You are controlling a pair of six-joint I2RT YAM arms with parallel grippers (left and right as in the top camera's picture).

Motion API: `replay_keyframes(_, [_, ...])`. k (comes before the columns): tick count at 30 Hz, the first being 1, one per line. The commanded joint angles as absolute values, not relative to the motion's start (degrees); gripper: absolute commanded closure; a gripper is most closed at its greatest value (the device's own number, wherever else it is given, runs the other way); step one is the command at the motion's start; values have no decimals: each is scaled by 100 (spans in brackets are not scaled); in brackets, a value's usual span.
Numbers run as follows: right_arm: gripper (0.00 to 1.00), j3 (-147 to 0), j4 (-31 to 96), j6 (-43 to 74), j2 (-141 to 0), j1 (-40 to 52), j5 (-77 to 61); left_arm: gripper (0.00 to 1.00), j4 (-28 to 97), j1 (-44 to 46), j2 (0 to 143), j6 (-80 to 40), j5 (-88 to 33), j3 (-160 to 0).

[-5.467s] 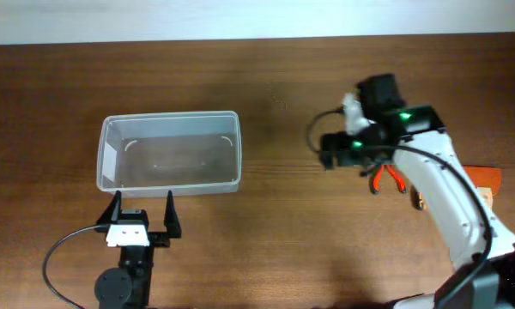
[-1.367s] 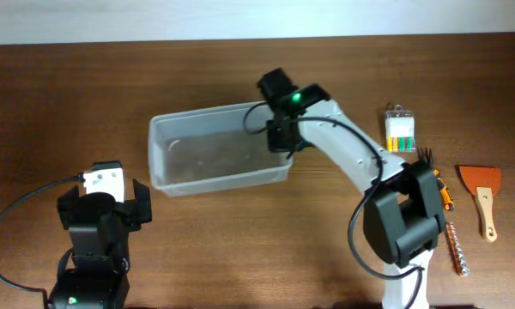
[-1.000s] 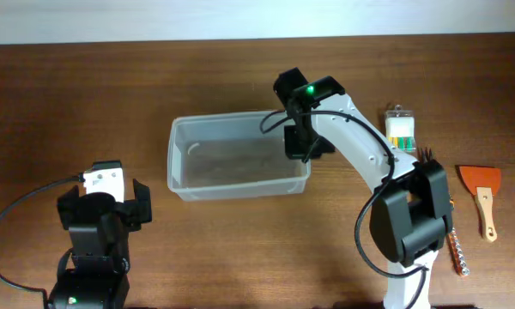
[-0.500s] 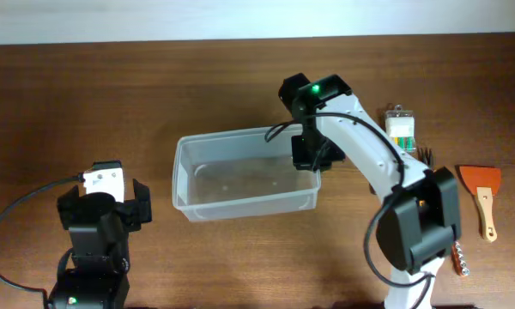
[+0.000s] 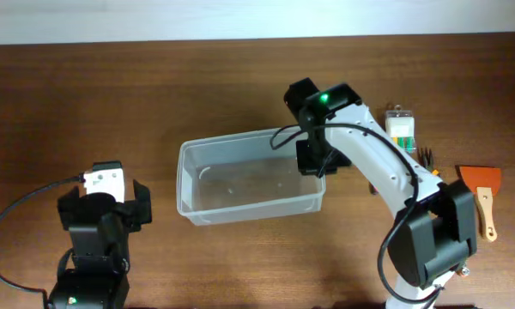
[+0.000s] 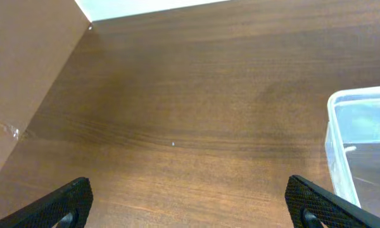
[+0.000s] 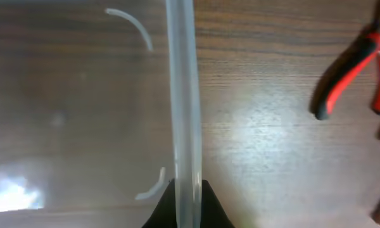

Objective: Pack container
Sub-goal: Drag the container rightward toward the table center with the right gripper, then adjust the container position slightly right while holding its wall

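Note:
My right gripper should straighten the container, as it slants with its gripped end too far outward, and take a fresh hold of the container's rim (image 7: 186, 126).
The container (image 5: 189, 211) is a clear, shallow plastic tub and lies near the middle of the wooden table with nothing inside it. My right gripper (image 5: 313, 160) is shut on the wall at its right end. In the right wrist view that wall (image 7: 183, 88) runs straight up between the black fingertips of the right gripper (image 7: 187, 197). My left gripper (image 5: 103, 206) is at the front left, apart from the tub. In the left wrist view the left gripper (image 6: 190, 204) stands open over bare wood, and the container's corner (image 6: 333, 136) shows at the right edge.
To the right of the tub are a blister pack with green and yellow items (image 5: 401, 129), an orange scraper with a wooden handle (image 5: 483, 196) and red-handled pliers (image 7: 351, 75). The table's far left corner (image 6: 88, 25) shows in the left wrist view.
My right gripper has dragged the container to the right and a little toward the front. The left arm has stayed in place over the last second.

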State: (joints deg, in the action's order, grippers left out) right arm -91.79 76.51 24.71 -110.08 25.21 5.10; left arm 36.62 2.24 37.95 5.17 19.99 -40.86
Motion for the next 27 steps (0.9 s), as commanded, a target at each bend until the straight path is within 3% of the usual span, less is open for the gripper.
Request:
replay_keyframes(1, [96,-8663,7415,2473,-10925,2508,672,1,3721,246,3793,611,2060,-4222])
replay_keyframes(27, [96,-8340,7107,3173,-10925,2499,972,1,3739,248,3793,609,2058,-4222])
